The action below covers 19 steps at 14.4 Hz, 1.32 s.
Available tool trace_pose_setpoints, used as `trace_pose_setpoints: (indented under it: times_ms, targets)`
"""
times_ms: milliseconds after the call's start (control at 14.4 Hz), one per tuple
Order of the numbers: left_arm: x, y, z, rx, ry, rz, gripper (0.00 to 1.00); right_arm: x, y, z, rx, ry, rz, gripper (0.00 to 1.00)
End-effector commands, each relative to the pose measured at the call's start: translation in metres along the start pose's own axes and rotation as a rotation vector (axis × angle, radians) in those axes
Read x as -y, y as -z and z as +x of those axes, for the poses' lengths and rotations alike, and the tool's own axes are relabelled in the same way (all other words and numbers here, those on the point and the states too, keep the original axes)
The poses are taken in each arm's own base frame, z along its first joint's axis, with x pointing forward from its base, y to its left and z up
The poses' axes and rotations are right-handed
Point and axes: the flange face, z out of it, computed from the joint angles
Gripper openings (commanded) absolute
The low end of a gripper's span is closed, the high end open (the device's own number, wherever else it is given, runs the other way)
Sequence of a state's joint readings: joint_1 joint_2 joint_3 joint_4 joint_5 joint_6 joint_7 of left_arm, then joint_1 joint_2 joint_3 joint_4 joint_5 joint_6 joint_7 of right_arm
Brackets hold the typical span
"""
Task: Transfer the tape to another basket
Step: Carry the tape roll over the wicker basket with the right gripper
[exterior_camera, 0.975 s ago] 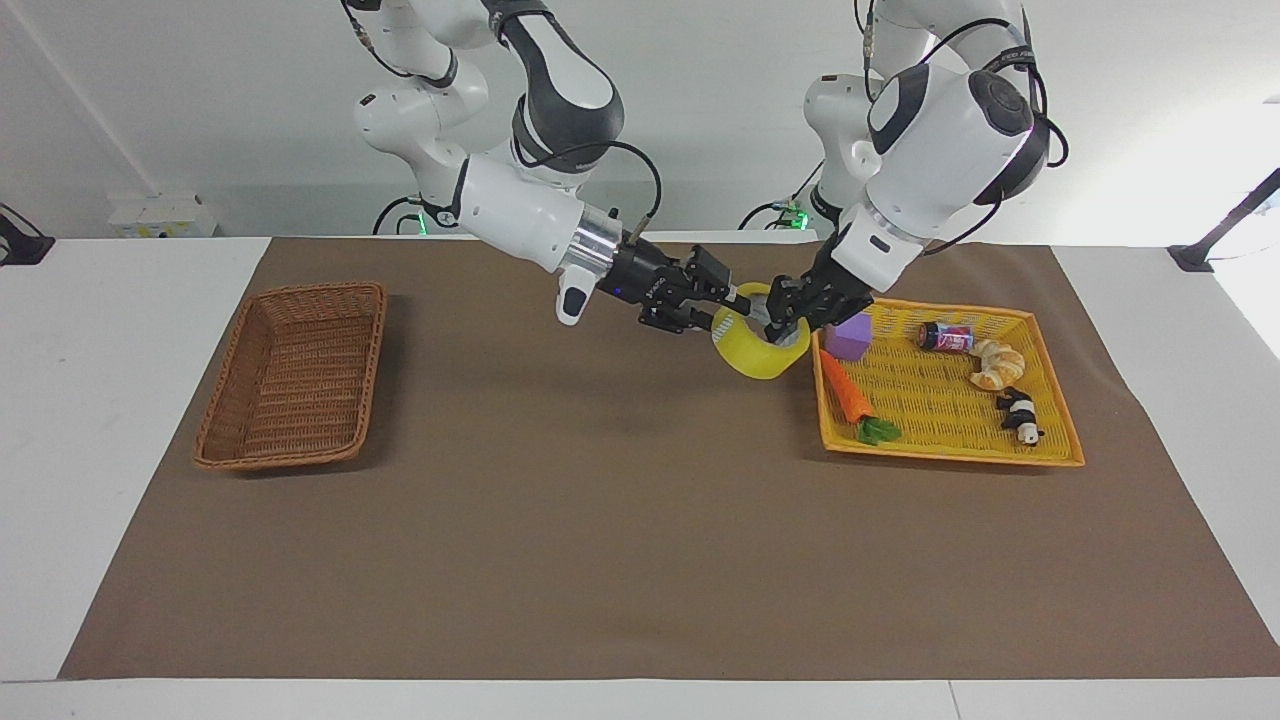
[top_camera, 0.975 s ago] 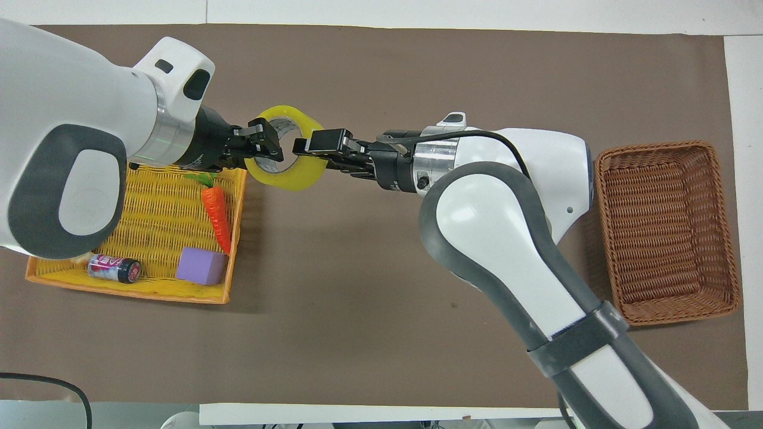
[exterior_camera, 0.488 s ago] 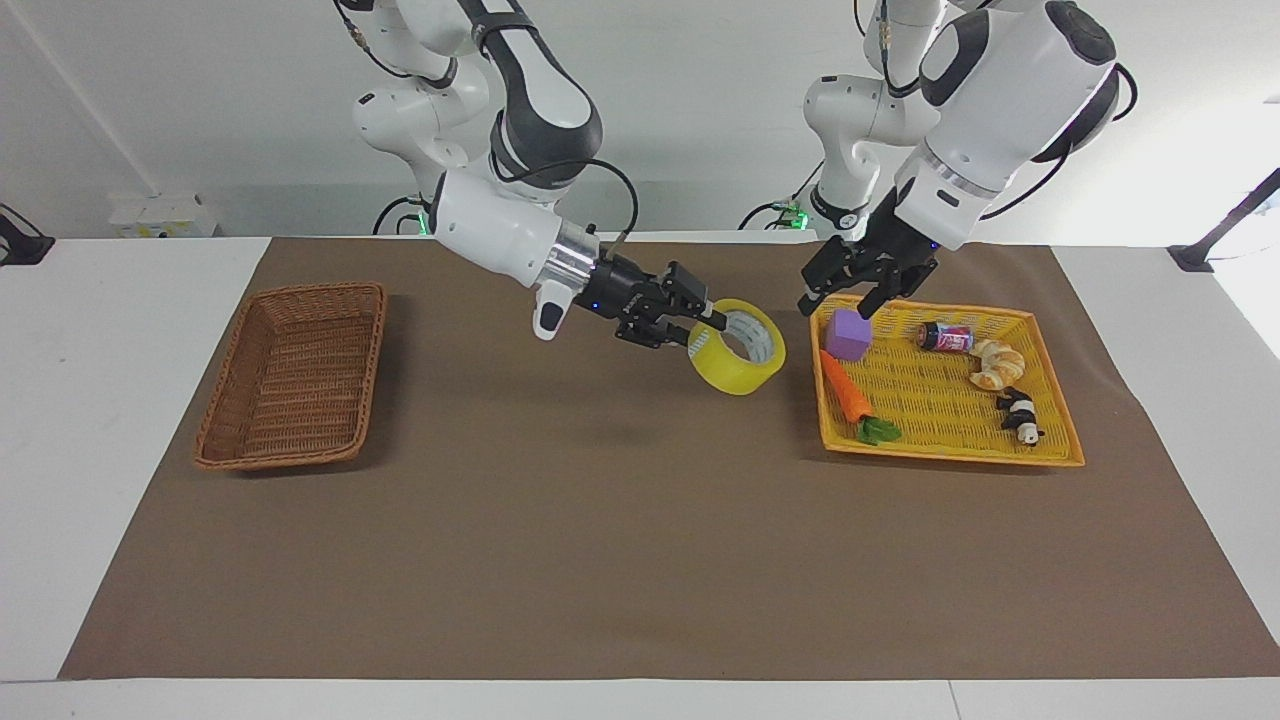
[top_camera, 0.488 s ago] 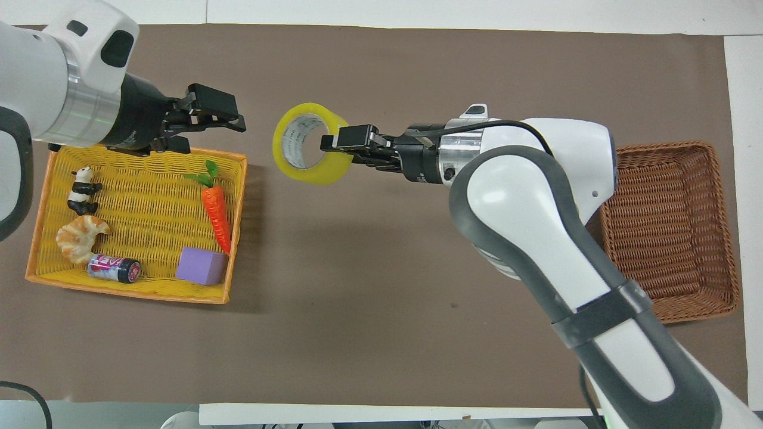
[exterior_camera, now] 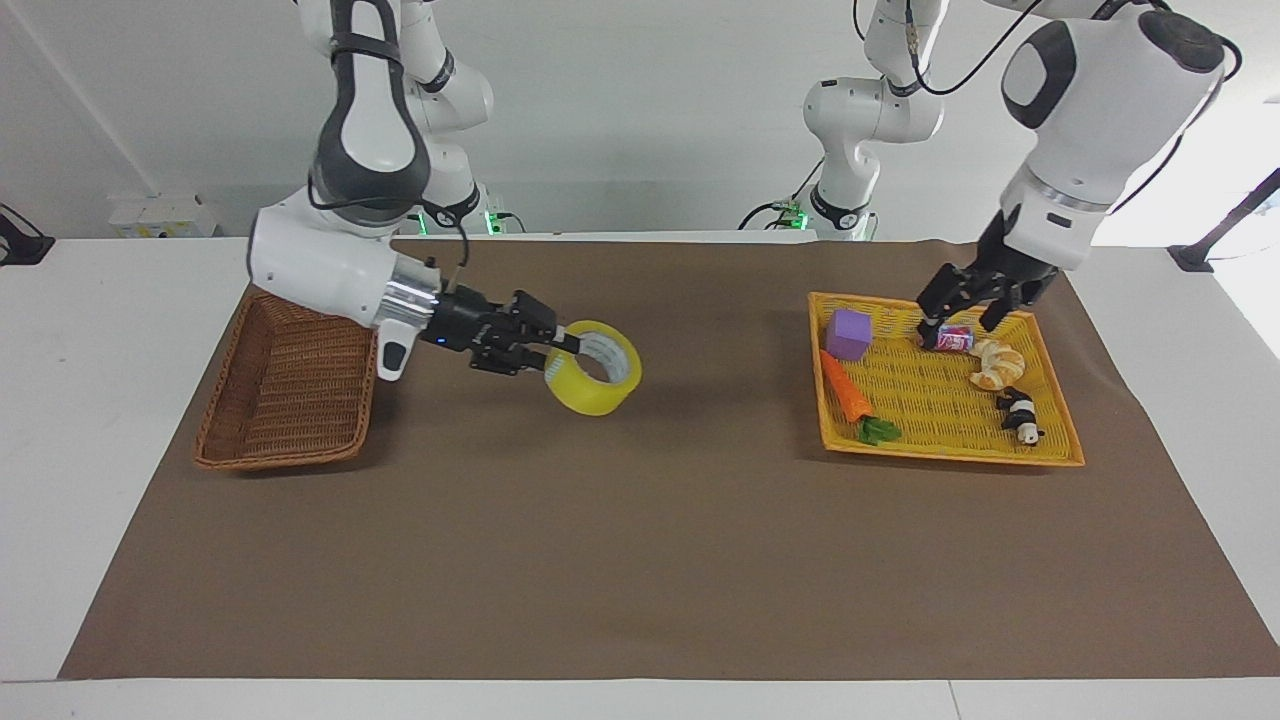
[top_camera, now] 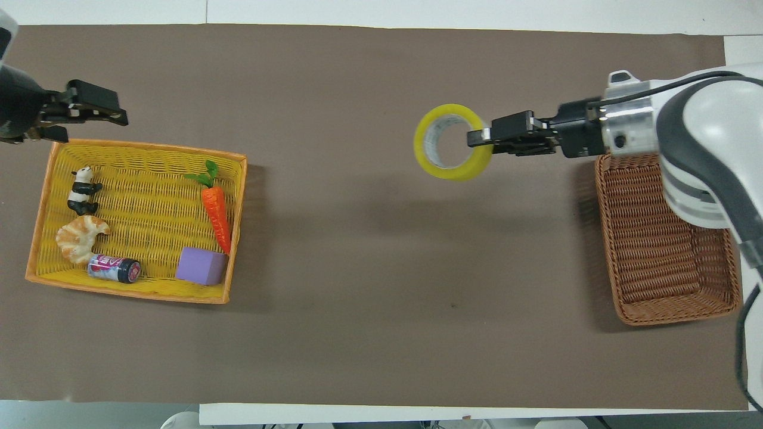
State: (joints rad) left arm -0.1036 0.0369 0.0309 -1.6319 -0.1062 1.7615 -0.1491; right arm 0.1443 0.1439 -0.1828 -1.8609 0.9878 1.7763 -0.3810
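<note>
The robot's right gripper will release the tape on the middle of the brown wicker basket's bottom (top_camera: 664,231).
The tape (exterior_camera: 592,398) (top_camera: 450,174), a translucent yellow roll with a whitish core, hangs in the air over the brown mat. My right gripper (exterior_camera: 562,349) (top_camera: 483,137) is shut on the roll's wall, one finger inside the ring. The roll is beside the brown wicker basket (exterior_camera: 290,385) (top_camera: 661,238), which holds nothing. The right forearm reaches out over that basket's corner. My left gripper (exterior_camera: 962,312) (top_camera: 116,113) is open and holds nothing. It hovers over the yellow tray (exterior_camera: 940,410) (top_camera: 149,202), by its edge at the panda's end.
The yellow tray lies toward the left arm's end of the table. It holds a carrot (top_camera: 216,208), a purple block (top_camera: 201,266), a can (top_camera: 113,268), a croissant (top_camera: 80,237) and a panda figure (top_camera: 83,190). Bare brown mat lies between tray and basket.
A second ago both grippers held the tape beside the tray. The left gripper let go, opened and drew back over the tray. The right gripper carried the tape toward the wicker basket.
</note>
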Motion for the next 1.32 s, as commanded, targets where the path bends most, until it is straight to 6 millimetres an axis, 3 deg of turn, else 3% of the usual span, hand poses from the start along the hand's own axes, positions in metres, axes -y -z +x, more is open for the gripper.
trace_pose_setpoints:
  times_ms: [0,209,348,488,697,1045,1114,1184,1254]
  targets:
    - [0.056,0.002,-0.004,0.016,-0.064,0.028,1.0,-0.061,0.078,-0.029,0.038,0.036,-0.035,0.0]
    - [0.067,0.003,-0.003,0.01,-0.046,0.029,1.0,-0.139,0.159,-0.069,0.004,0.06,-0.11,0.0]
    - [0.068,0.004,-0.002,0.006,-0.044,0.029,1.0,-0.186,0.191,-0.094,-0.015,0.036,-0.099,0.0]
    - [0.067,0.003,-0.004,0.017,-0.046,0.029,1.0,-0.234,0.195,-0.107,-0.01,0.066,-0.084,0.0]
    - [0.067,0.003,-0.004,0.016,-0.046,0.029,1.0,-0.283,0.194,-0.121,0.018,0.106,-0.094,0.0]
    - [0.061,0.004,-0.002,0.001,-0.057,0.028,1.0,-0.3,0.188,-0.13,0.071,0.13,-0.164,0.02]
    - [0.059,0.003,-0.003,0.003,-0.061,0.028,1.0,-0.302,0.189,-0.13,0.093,0.141,-0.198,0.2]
    - [0.059,0.003,-0.003,0.003,-0.061,0.028,1.0,-0.302,0.188,-0.128,0.127,0.158,-0.234,0.54]
    - [0.061,0.003,-0.003,0.001,-0.057,0.028,1.0,-0.3,0.186,-0.126,0.133,0.16,-0.242,1.0]
